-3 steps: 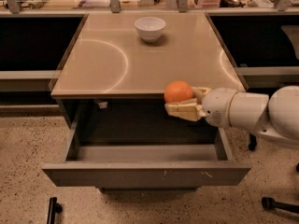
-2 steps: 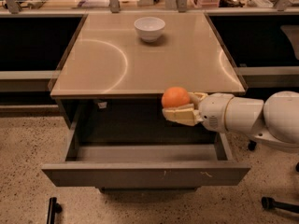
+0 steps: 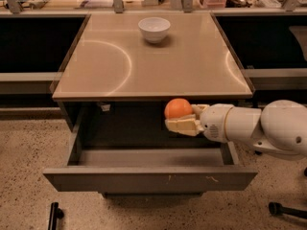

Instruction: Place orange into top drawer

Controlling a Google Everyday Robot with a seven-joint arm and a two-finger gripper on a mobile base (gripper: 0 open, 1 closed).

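Next, my gripper releases the orange inside the open top drawer (image 3: 172,138), close to its middle, a little toward the side of my white arm.
The orange (image 3: 178,108) is held in my gripper (image 3: 182,121), whose cream fingers (image 3: 183,126) close around its lower half. My white arm reaches in from the right. The orange hangs just below the countertop's front edge, above the right middle of the open top drawer (image 3: 149,178). The drawer is pulled far out; its grey-brown front panel shows small white scratches, and its inside is dark.
A white bowl (image 3: 154,29) stands at the back middle of the tan countertop (image 3: 120,66). Dark shelves flank the cabinet on both sides. Speckled floor lies in front, with black base parts (image 3: 54,214) at the lower left and lower right (image 3: 283,209).
My gripper has carried the orange a little to the left and slightly down, over the open drawer. The drawer and bowl have not moved.
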